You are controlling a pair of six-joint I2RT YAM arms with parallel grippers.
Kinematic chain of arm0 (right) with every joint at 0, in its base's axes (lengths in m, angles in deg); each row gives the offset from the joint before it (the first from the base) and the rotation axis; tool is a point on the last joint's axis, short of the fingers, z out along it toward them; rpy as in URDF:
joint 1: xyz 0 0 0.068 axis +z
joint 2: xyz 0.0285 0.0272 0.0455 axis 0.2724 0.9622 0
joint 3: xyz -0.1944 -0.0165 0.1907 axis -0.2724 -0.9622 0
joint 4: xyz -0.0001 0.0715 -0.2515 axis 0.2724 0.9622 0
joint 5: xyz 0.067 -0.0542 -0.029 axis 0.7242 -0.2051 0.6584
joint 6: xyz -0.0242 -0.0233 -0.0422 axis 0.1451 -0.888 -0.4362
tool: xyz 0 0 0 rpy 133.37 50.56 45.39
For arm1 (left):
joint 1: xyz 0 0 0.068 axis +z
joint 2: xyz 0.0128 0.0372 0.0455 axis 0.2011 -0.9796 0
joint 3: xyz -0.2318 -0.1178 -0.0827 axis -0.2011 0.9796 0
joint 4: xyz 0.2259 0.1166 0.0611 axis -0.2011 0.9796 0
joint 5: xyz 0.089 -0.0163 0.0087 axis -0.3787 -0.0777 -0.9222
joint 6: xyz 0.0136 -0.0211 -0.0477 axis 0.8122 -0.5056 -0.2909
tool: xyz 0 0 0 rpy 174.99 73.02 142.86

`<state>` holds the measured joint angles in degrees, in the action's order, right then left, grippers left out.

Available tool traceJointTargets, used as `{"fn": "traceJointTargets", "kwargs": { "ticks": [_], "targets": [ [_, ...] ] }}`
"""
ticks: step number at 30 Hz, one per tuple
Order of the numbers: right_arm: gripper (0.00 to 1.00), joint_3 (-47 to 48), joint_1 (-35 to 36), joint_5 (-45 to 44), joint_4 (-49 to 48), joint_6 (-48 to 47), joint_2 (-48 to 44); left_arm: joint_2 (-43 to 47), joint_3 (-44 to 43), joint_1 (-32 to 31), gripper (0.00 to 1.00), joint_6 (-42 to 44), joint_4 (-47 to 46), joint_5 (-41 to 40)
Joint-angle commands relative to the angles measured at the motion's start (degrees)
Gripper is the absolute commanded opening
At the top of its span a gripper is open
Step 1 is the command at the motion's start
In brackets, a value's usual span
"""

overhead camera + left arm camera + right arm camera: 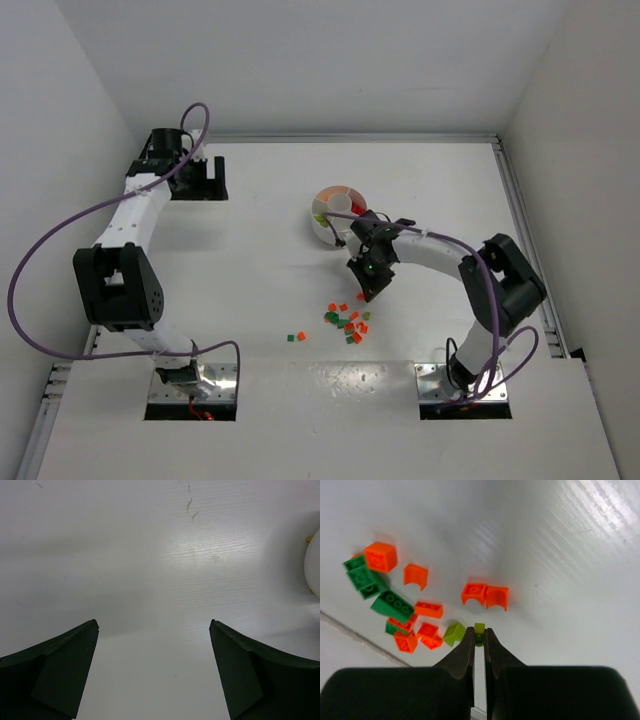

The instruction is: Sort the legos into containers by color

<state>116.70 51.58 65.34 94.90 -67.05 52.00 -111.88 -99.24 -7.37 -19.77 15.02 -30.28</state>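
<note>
Next, I let go of the small lime-green brick with my right gripper in the round white dish's compartment with the lime-green pieces (320, 217).
My right gripper (479, 633) is shut on a small lime-green brick (479, 628) and holds it above the table. In the top view this gripper (366, 291) is between the round white dish (322, 228) and the pile of loose legos (347, 322). Below it lie several orange bricks (485, 594), dark green bricks (392, 605) and another lime brick (454, 633). The dish holds wedge compartments with orange, lime-green and red pieces. My left gripper (212, 180) is open and empty over bare table at the far left (154, 625).
Two stray bricks, green and orange (295, 337), lie left of the pile. The dish's white rim (313, 565) shows at the right edge of the left wrist view. White walls enclose the table on three sides.
</note>
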Motion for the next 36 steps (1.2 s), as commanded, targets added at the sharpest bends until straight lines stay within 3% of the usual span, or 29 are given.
{"fn": "traceJointTargets", "kwargs": {
  "ticks": [1, 9, 16, 26, 29, 34, 36],
  "targets": [
    [0.00, 5.97, 0.27, 2.93, 3.42, -4.95, -3.95, 3.01, 0.11, 0.69, 1.00, 1.75, -1.19, 0.51],
    [0.00, 18.19, 0.27, 2.08, 3.35, -6.11, -3.70, 4.06, -0.50, -2.47, 1.00, 3.77, -1.19, -2.66],
    [0.00, 39.71, 0.27, -6.10, 5.97, -7.95, 8.17, 2.39, -2.70, -5.10, 1.00, 3.78, -1.19, -3.89],
    [0.00, 53.26, 0.27, -9.53, 7.21, -8.57, 18.63, -0.50, -3.76, -5.64, 1.00, 2.11, -1.19, -6.17],
    [0.08, 56.43, 0.27, -10.50, 8.35, -8.57, 22.23, -1.12, -3.76, -5.64, 1.00, 1.58, -1.19, -5.64],
    [0.33, 59.61, 0.27, -11.03, 9.23, -9.18, 23.38, -1.65, -3.76, -5.64, 1.00, 1.05, -1.19, -5.12],
    [0.37, 59.61, 0.27, -11.03, 9.23, -9.18, 23.38, -1.65, -4.29, -5.64, 1.00, 1.05, -1.19, -5.12]
  ]
}}
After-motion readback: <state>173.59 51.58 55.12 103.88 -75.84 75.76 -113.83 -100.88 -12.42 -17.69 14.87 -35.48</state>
